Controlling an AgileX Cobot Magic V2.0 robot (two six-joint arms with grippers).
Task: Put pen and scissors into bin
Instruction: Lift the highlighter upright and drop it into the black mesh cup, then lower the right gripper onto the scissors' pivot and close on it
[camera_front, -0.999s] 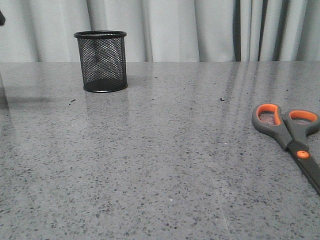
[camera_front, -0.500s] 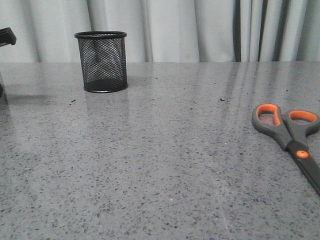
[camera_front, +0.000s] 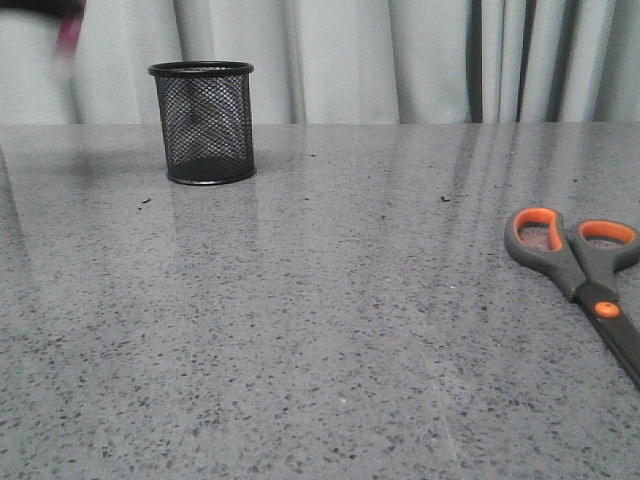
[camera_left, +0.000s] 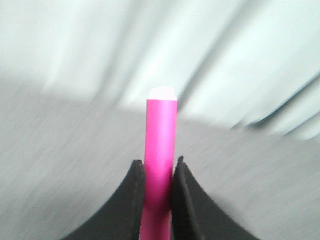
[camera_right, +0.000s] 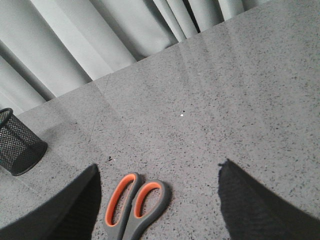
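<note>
Next, I release the bright pink pen from my left gripper inside the black mesh bin (camera_front: 205, 108), its white tip above the bin's rim.
My left gripper (camera_left: 158, 165) is shut on the bright pink pen (camera_left: 161, 145), whose white tip points away from the wrist. In the front view the pen (camera_front: 69, 35) shows as a pink blur at the top left corner, left of and above the black mesh bin (camera_front: 203, 122), under a dark bit of the gripper. The scissors (camera_front: 580, 262) lie flat at the right edge of the table, orange-lined loops toward the back. In the right wrist view my right gripper (camera_right: 159, 172) is open above the scissors' handles (camera_right: 134, 204); the bin (camera_right: 17, 145) is far off.
The grey speckled table (camera_front: 320, 330) runs back to pale curtains (camera_front: 400, 60). A few small dark specks (camera_front: 444, 198) lie on it. The scissors' blades run off the front view's right edge.
My left gripper with the pen has risen and come in at the top left of the front view, closer to the bin. The scissors and bin have not moved.
</note>
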